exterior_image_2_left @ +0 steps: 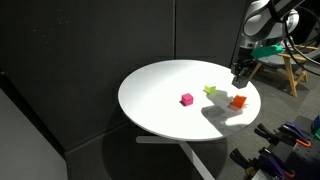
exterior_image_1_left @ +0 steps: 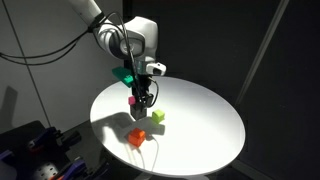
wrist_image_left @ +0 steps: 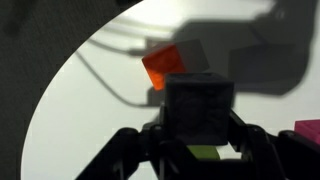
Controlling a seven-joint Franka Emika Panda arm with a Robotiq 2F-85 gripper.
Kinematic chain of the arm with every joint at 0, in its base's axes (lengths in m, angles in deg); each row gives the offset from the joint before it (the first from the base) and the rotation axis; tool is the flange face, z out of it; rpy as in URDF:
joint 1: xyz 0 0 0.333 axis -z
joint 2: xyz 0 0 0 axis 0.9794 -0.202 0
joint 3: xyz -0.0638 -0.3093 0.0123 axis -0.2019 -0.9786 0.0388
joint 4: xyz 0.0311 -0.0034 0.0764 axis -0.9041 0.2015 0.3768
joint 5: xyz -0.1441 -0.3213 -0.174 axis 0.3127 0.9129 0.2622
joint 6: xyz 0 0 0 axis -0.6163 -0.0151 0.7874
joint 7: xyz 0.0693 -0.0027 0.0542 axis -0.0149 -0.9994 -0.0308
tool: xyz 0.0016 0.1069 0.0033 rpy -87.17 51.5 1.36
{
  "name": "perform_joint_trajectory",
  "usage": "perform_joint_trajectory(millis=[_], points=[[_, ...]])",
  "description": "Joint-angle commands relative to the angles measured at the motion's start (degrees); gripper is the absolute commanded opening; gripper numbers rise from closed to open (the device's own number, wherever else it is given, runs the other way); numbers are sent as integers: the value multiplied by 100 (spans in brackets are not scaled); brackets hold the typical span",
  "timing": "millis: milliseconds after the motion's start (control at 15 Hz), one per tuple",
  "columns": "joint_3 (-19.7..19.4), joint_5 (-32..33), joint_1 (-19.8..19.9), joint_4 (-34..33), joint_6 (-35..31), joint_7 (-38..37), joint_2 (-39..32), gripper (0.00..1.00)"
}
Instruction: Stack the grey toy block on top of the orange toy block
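Next, I let go of the grey toy block on top of the orange toy block (exterior_image_1_left: 137, 132) (wrist_image_left: 167, 66) near the edge of the table.
My gripper (wrist_image_left: 200, 135) is shut on the grey toy block (wrist_image_left: 200, 105), which fills the middle of the wrist view. It hangs above the white round table in both exterior views (exterior_image_1_left: 145, 98) (exterior_image_2_left: 241, 78). The orange toy block (wrist_image_left: 165, 67) lies on the table just beyond the held block in the wrist view. It sits near the table's edge in both exterior views (exterior_image_1_left: 137, 138) (exterior_image_2_left: 238, 101), a little apart from the gripper. The grey block is clear to see in the gripper's fingers in both exterior views.
A yellow-green cube (exterior_image_1_left: 158, 117) (exterior_image_2_left: 210, 91) (wrist_image_left: 203, 153) lies under the gripper. A magenta cube (exterior_image_1_left: 132, 101) (exterior_image_2_left: 187, 99) (wrist_image_left: 308, 128) lies beside it. The white round table (exterior_image_1_left: 205, 130) (exterior_image_2_left: 155, 85) stands before dark curtains. Equipment stands past its edge (exterior_image_2_left: 290, 140).
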Motion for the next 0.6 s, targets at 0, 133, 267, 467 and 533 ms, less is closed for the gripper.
perform_joint_trajectory(millis=[0,133,267,467,533], points=[[-26,1,93,-17,-64,228,-41,31],[-50,19,122,51,-103,273,-33,31],[-79,21,160,122,-134,298,-17,31],[-113,32,205,224,-175,355,10,31],[-125,50,212,260,-205,352,16,31]])
